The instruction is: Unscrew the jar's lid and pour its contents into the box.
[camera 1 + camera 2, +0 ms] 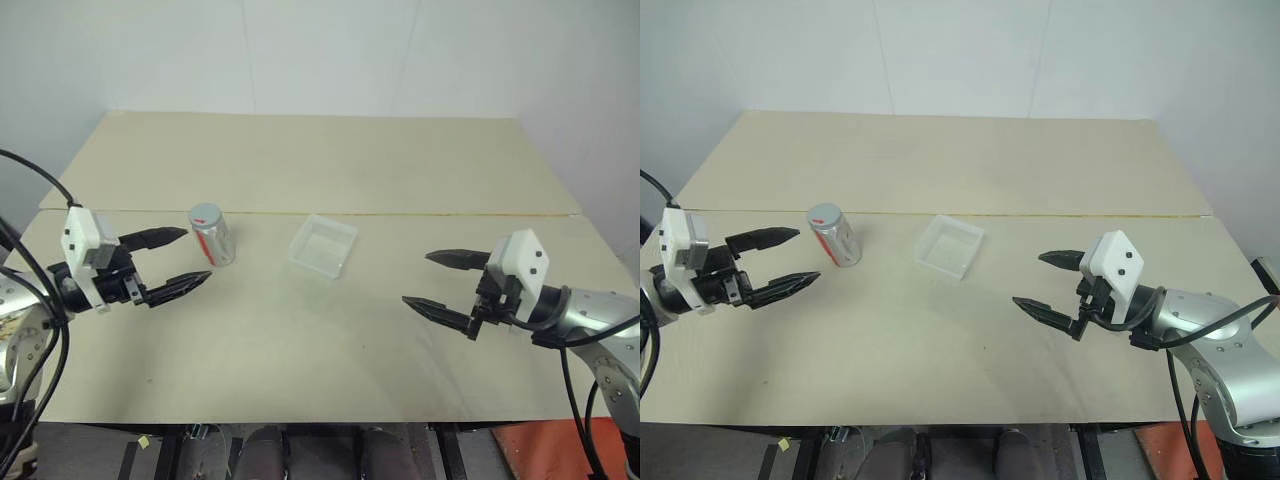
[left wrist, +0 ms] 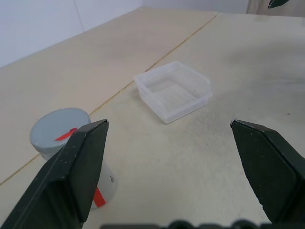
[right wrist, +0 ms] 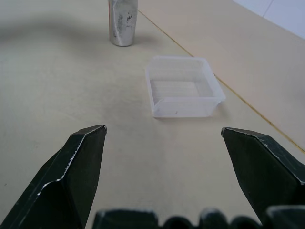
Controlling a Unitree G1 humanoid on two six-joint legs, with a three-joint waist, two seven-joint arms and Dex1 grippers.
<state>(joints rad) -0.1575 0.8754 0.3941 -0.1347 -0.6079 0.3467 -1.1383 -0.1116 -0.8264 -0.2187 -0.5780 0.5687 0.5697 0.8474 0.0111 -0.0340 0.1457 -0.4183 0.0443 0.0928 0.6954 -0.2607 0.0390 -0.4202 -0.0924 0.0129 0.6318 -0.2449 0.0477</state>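
Observation:
My left gripper is to close on the body (image 1: 216, 242) (image 2: 106, 183) of the silvery jar, just under its grey lid, so the lid stays free to be unscrewed.
The silvery jar (image 1: 213, 238) with red and white markings stands upright on the table, left of centre. Its grey lid (image 1: 205, 214) with a red mark sits on top, so the contents are hidden. The clear plastic box (image 1: 324, 245) rests a little to the jar's right, empty inside. My left gripper (image 1: 180, 257) hovers open just left of the jar, fingertips level with it and apart from it. My right gripper (image 1: 432, 281) hangs open over the table to the right of the box, well clear of it. The left wrist view has the lid (image 2: 59, 132) and the box (image 2: 174, 89).
The beige table (image 1: 330, 350) is made of two boards joined by a seam (image 1: 450, 213) running behind the jar and box. A white wall stands at the far edge. Black cables trail from both arms at the table's sides.

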